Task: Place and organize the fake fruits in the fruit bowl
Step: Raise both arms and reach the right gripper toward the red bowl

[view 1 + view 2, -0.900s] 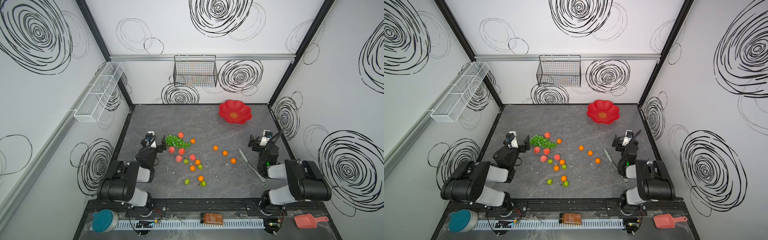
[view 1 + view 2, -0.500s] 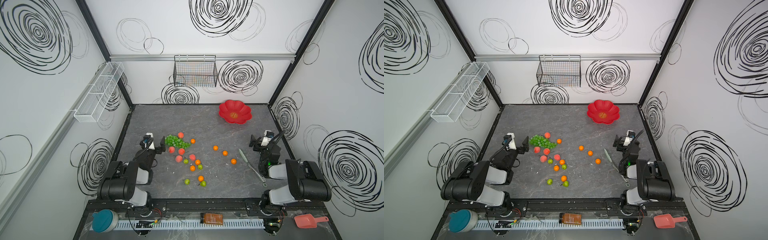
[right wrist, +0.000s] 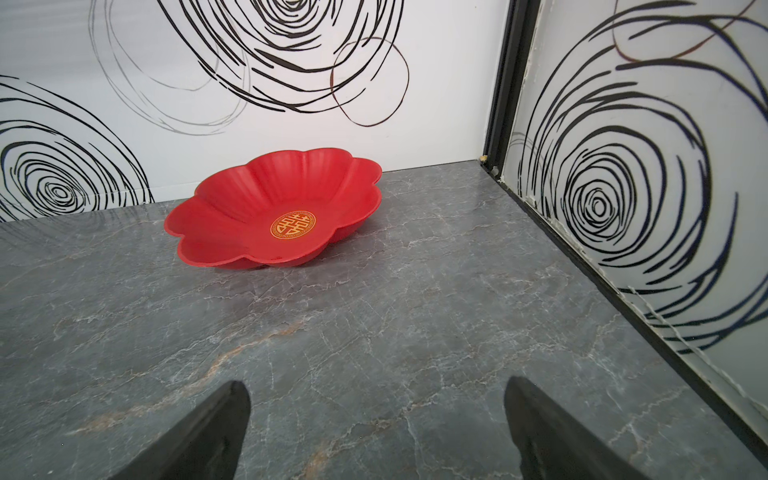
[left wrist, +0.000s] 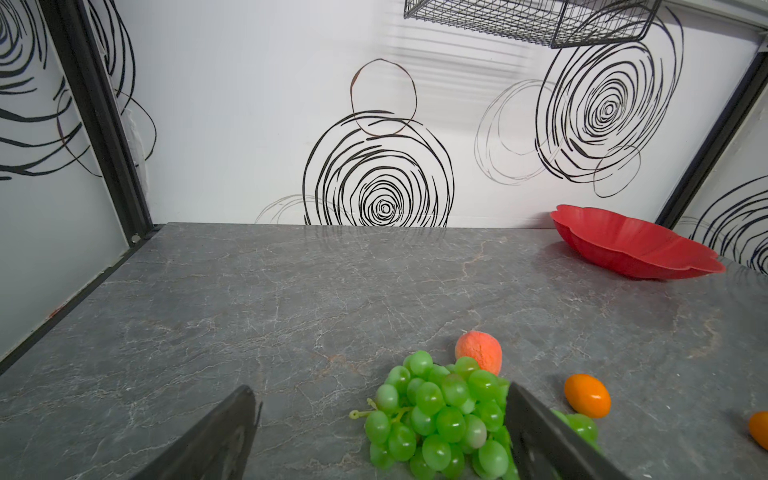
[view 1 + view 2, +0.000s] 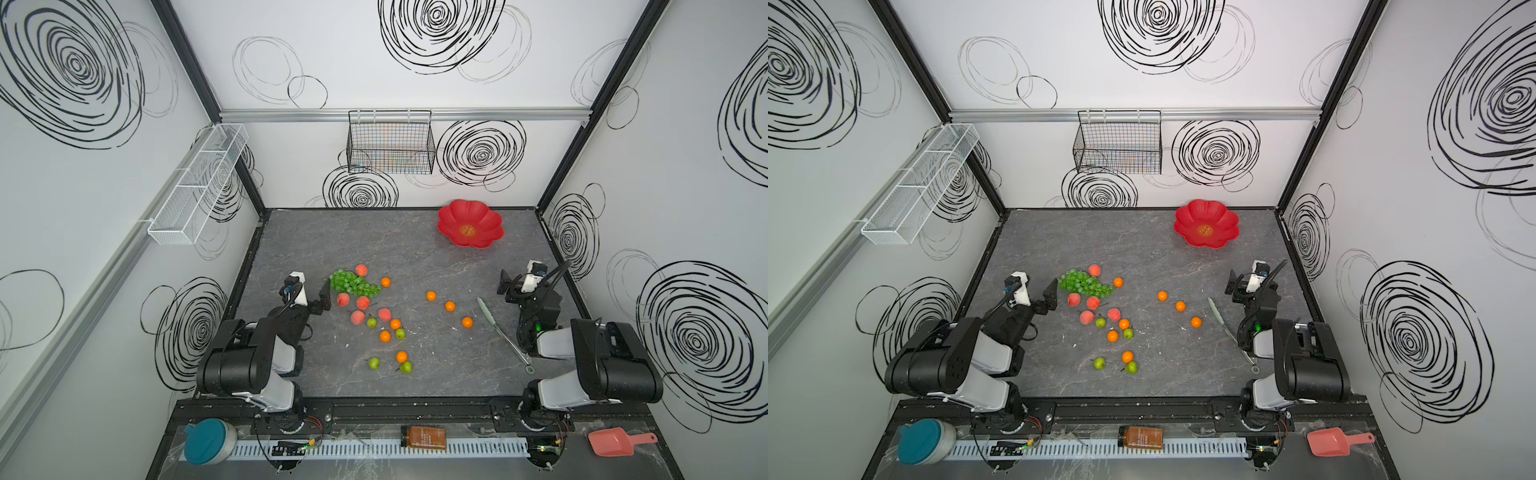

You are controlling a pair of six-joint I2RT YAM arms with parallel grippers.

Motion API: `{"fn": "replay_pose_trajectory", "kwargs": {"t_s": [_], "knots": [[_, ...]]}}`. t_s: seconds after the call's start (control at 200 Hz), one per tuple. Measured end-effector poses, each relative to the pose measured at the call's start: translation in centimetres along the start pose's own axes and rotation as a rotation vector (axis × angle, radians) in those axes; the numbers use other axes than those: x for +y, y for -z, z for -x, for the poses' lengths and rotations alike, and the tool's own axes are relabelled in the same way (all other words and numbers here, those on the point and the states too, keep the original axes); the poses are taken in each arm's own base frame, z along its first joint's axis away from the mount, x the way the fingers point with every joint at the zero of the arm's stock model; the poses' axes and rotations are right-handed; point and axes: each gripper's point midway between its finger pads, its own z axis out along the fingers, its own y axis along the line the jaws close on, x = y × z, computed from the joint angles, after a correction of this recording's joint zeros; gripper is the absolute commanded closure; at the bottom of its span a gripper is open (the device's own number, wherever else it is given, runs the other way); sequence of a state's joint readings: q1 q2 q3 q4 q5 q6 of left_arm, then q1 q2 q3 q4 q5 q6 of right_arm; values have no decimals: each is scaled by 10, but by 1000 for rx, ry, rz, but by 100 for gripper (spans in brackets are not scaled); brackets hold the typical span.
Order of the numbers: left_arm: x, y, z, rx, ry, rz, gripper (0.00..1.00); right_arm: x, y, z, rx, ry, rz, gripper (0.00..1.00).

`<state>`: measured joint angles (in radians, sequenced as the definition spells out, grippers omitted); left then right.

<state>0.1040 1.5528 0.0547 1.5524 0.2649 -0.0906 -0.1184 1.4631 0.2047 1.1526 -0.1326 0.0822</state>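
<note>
The robot's right gripper needs to close on the red fruit bowl's rim (image 5: 497, 237) (image 3: 369, 216), at the petal nearest the right arm, because the bowl should move toward the fruits.
The fruit bowl (image 5: 470, 224) (image 3: 232, 216), red and flower-shaped, sits empty at the back right of the grey table. The fake fruits lie loose left of centre: a bunch of green grapes (image 5: 353, 283) (image 4: 440, 415), peaches (image 5: 362, 302), oranges (image 5: 431, 296) and green apples (image 5: 374, 363). My left gripper (image 4: 380, 390) stands open low over the table, with the grapes beyond its fingertips, close to one finger and touching neither. At the right edge my right gripper (image 3: 376, 382) is open over bare table, facing the bowl.
Long pale-green tongs (image 5: 498, 328) lie just left of the right arm. A black wire basket (image 5: 390, 145) hangs on the back wall and a white wire shelf (image 5: 199, 183) on the left wall. A pink scoop (image 5: 619, 442) and two jars sit on the front ledge.
My left gripper has edged away from the grapes. The right arm and the fruits look unchanged.
</note>
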Motion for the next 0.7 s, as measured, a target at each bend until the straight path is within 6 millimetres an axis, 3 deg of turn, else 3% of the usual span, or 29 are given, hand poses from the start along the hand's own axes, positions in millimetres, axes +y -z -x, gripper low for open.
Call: {"fn": "replay_pose_trajectory", "kwargs": {"t_s": [0.15,0.24,0.43,0.565,0.7], "knots": [[4,10,-13,37,12,59,4,4,3,10,-6,4,17,0],[-2,10,6,-26,-13,70,4,5,4,20,-14,-1,22,0],[-14,25,73,-228,-28,126,4,0,-1,38,-3,-78,-19,0],[-23,26,93,-237,-2,159,4,-5,-1,48,6,-161,-52,0],[-38,26,96,-202,48,147,4,-11,-5,55,32,-237,-69,0]]}}
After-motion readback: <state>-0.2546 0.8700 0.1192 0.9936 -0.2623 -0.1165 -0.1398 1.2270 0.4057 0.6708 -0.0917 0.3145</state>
